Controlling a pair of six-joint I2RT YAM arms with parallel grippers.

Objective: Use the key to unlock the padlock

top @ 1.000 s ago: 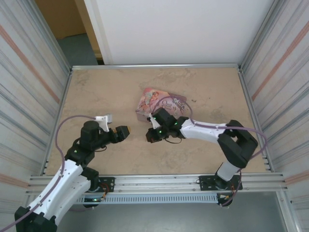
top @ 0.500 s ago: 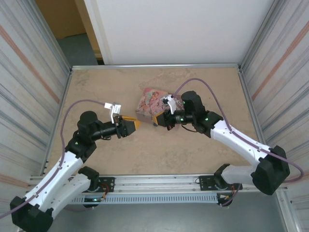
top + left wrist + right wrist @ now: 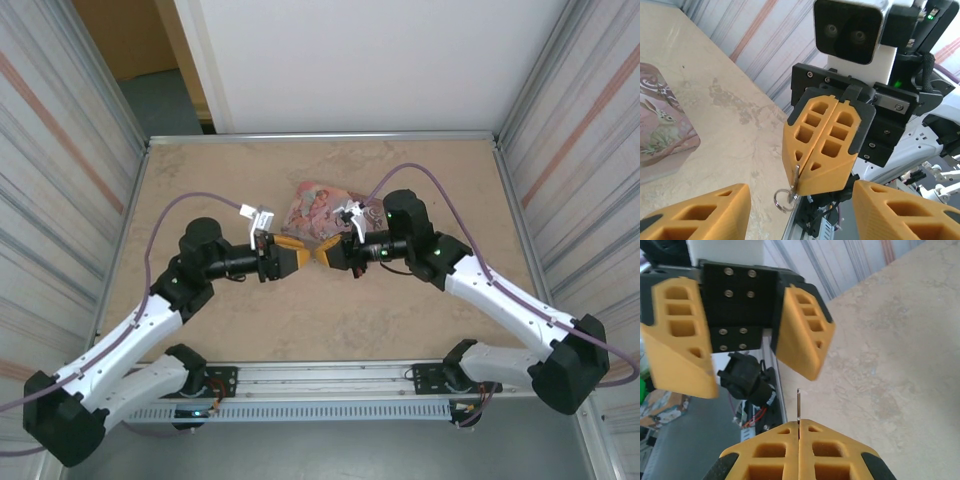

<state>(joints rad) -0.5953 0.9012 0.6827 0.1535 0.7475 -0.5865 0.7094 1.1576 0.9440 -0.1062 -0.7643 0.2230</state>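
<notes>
The key lies at a slant across my right gripper's fingertips. My left gripper will hold the blade while my right gripper takes the key by its ring end (image 3: 790, 196).
My right gripper (image 3: 328, 252) is shut on a small metal key (image 3: 798, 405), whose thin blade sticks out past the fingertips. In the left wrist view the right gripper (image 3: 814, 186) faces the camera with the key (image 3: 796, 176) and its ring (image 3: 783, 200) hanging at the tips. My left gripper (image 3: 292, 254) is open with nothing in it. It points at the right one, almost tip to tip, above the table. The key blade stands just short of the left gripper (image 3: 758, 377). The blue-teal padlock is out of view.
A pink illustrated tin (image 3: 318, 206) lies on the table just behind both grippers, and also appears as the tin (image 3: 660, 135) at the left of the left wrist view. Corrugated walls close both sides. The beige table (image 3: 210, 180) has bare room left and front.
Both arms have risen, and the left one has swung inward. The grippers, apart a second ago, now face each other tip to tip in front of the tin. The right one stays shut.
</notes>
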